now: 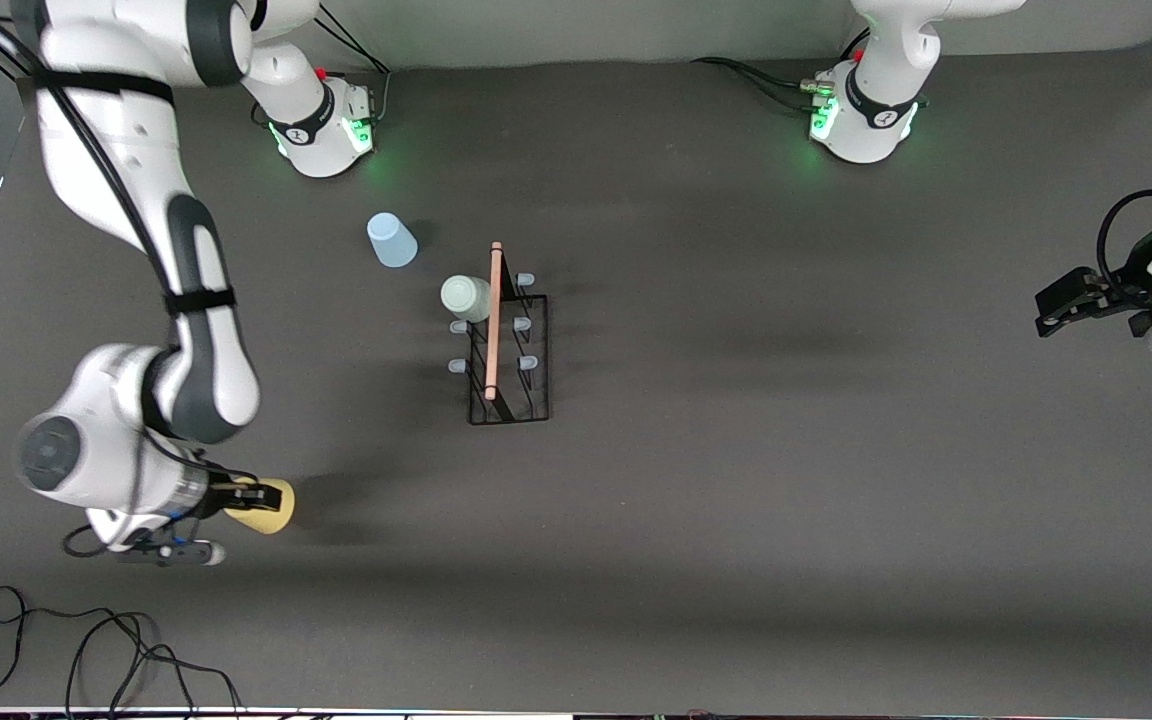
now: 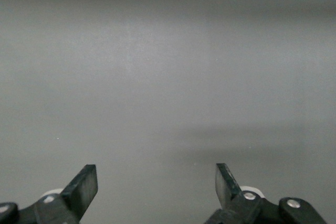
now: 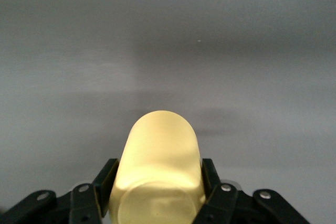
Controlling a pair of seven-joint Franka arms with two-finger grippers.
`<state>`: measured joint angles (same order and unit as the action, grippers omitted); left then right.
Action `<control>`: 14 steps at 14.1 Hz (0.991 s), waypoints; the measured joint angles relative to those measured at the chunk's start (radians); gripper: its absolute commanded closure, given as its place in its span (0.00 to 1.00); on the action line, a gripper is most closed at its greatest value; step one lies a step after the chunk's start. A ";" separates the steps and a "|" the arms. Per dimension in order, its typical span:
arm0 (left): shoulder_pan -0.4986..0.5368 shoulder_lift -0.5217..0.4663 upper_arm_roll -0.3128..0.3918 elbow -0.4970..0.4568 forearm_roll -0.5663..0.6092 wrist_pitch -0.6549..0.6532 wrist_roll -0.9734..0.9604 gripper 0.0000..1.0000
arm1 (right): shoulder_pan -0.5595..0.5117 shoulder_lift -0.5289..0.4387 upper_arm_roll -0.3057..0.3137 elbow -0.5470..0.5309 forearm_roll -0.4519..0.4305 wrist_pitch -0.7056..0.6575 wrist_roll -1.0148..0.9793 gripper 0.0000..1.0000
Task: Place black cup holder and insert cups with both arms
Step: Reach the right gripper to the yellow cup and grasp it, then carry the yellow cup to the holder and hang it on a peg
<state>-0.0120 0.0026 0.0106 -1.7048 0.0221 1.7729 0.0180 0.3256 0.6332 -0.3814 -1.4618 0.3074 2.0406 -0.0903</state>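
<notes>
The yellow cup will go down from my right gripper onto the holder's end peg [image 1: 466, 371] farthest along the same side from the pale green cup.
The black cup holder [image 1: 521, 345] stands mid-table with its wooden rod along the top. A pale green cup [image 1: 466, 298] sits on one of its pegs, on the side toward the right arm's end. A light blue cup [image 1: 392, 240] stands upside down on the table, farther from the front camera than the holder. My right gripper [image 1: 248, 497] is shut on the yellow cup [image 1: 269, 506], which is held above the table near the right arm's end; its fingers press both sides of the cup [image 3: 157, 166]. My left gripper [image 1: 1061, 305] waits open at the left arm's end, nothing between its fingers [image 2: 84, 187].
A black cable [image 1: 86, 650] loops near the table's front edge at the right arm's end. The arm bases [image 1: 326, 125] [image 1: 861, 115] glow green at the back edge of the dark grey table [image 1: 786, 450].
</notes>
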 measured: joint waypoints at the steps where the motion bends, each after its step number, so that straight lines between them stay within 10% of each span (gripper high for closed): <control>1: 0.000 0.000 0.000 0.000 0.000 0.000 0.000 0.00 | 0.003 -0.055 -0.002 0.011 -0.010 -0.072 0.014 0.75; 7: 0.000 0.000 0.000 0.000 0.000 0.000 0.001 0.00 | 0.125 -0.268 -0.001 0.007 -0.072 -0.349 0.413 0.75; 14: 0.001 0.000 0.000 0.000 0.000 0.000 0.006 0.00 | 0.453 -0.261 0.006 -0.056 -0.083 -0.278 1.074 0.75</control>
<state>-0.0114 0.0028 0.0110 -1.7050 0.0221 1.7731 0.0236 0.7791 0.3722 -0.3759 -1.5175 0.2243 1.7622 0.9834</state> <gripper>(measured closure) 0.000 0.313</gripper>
